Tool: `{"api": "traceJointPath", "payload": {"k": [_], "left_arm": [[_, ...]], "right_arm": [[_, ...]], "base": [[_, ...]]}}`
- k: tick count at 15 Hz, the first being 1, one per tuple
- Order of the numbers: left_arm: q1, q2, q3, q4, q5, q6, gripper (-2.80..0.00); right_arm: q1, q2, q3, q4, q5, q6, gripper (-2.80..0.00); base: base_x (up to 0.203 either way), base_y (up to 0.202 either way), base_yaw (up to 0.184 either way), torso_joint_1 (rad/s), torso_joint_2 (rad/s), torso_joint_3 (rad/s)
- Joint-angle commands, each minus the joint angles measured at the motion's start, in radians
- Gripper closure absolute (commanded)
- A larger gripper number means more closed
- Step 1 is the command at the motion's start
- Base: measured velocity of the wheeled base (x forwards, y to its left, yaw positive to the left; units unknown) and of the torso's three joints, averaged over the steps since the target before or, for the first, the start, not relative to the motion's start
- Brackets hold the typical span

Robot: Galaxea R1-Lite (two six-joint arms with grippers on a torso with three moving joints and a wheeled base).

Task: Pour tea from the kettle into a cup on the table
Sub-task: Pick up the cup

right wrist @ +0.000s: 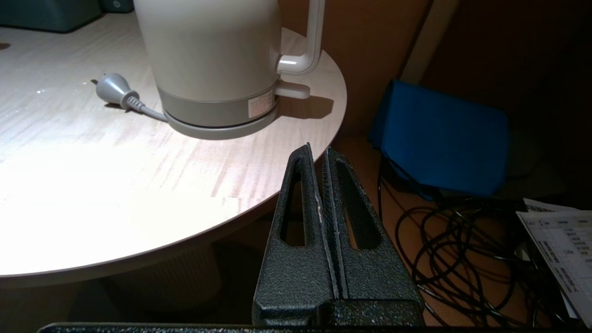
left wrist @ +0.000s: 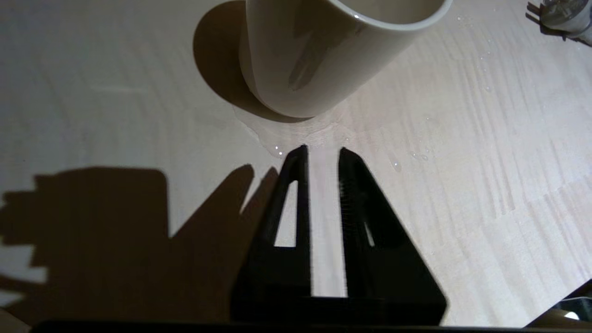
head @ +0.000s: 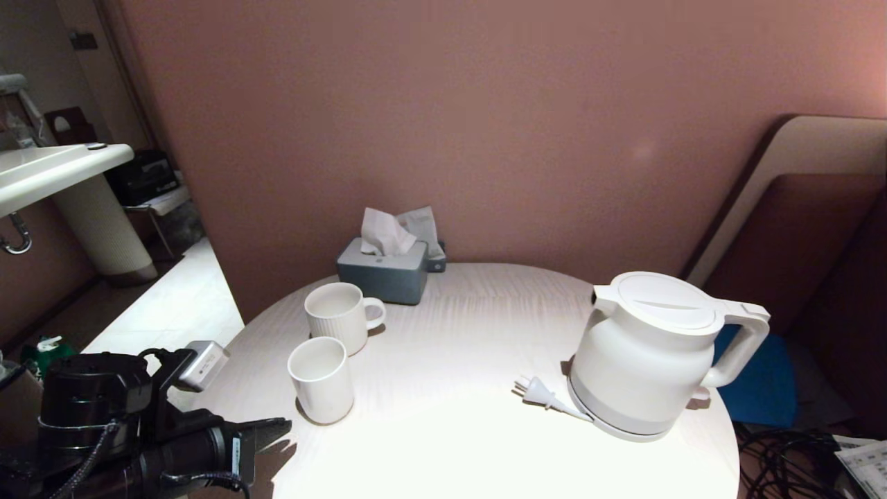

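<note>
I should next move my left gripper to the smooth white cup next to the ribbed mug and close it around the cup's sides (head: 324,391) (left wrist: 316,64) below its rim.
The white kettle (head: 651,353) stands upright on its grey base disc (head: 624,431) at the table's right side, lid closed, handle pointing right. Across the table (head: 450,416), at the left, the smooth white cup (head: 321,380) stands upright. My left gripper (left wrist: 322,150) hovers low just short of the cup (left wrist: 314,60), open with nothing between its fingers. A thin clear puddle (left wrist: 277,138) and droplets lie by the cup's foot. My right gripper (right wrist: 317,149) is shut and empty, above and off the table's right edge, apart from the kettle (right wrist: 212,55).
A ribbed mug with a handle (head: 339,317) stands behind the cup, and a grey tissue box (head: 382,270) sits at the back. The base's plug (head: 537,391) lies left of the kettle. On the floor to the right are a blue bag (right wrist: 444,138), black cables (right wrist: 462,249) and papers (right wrist: 564,245).
</note>
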Motion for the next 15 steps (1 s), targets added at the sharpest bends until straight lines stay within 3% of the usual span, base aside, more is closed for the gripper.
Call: {"api": "traceJointPath", "payload": {"k": [1, 6, 12, 15], "left_arm": [[0.0, -0.022, 0.007, -0.004, -0.002, -0.001, -2.8], [0.0, -0.006, 0.01, -0.007, -0.003, -0.002, -2.8], [-0.017, 0.17, 0.006, -0.221, -0.003, 0.005, -2.8], [-0.023, 0.173, 0.007, -0.223, -0.003, 0.002, -2.8]], "right_arm": [[0.0, 0.0, 0.0, 0.0, 0.0, -0.001, 0.0], [0.0, 0.0, 0.0, 0.0, 0.0, -0.001, 0.0], [0.0, 0.0, 0.0, 0.0, 0.0, 0.0, 0.0], [0.0, 0.0, 0.0, 0.0, 0.0, 0.001, 0.0]], "base": [[0.0, 0.0, 0.0, 0.0, 0.0, 0.0], [0.0, 0.0, 0.0, 0.0, 0.0, 0.0], [0.0, 0.0, 0.0, 0.0, 0.0, 0.0], [0.0, 0.0, 0.0, 0.0, 0.0, 0.0]]}}
